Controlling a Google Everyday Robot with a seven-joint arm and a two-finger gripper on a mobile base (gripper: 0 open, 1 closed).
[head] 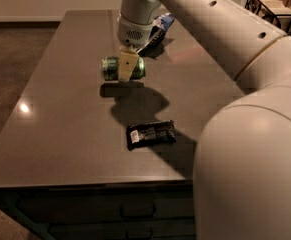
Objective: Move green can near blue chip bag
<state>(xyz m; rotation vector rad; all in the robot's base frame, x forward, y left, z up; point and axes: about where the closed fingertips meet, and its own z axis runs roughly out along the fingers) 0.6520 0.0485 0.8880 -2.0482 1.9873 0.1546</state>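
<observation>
The robot's gripper will release the green can, now held a little above the table, on the dark table (166,60) just in front of the blue chip bag.
The green can (110,68) is held on its side a little above the dark table (60,114), casting a shadow below it. My gripper (126,66) reaches down from the white arm and is shut on the can, one pale finger (127,65) across its front. The blue chip bag (157,29) lies just behind and to the right of the gripper, mostly hidden by the wrist.
A flat black wrapper with white print (150,134) lies near the table's front edge. My big white arm (245,114) fills the right side. A wire basket (277,6) stands at the far right. Drawers run under the table front.
</observation>
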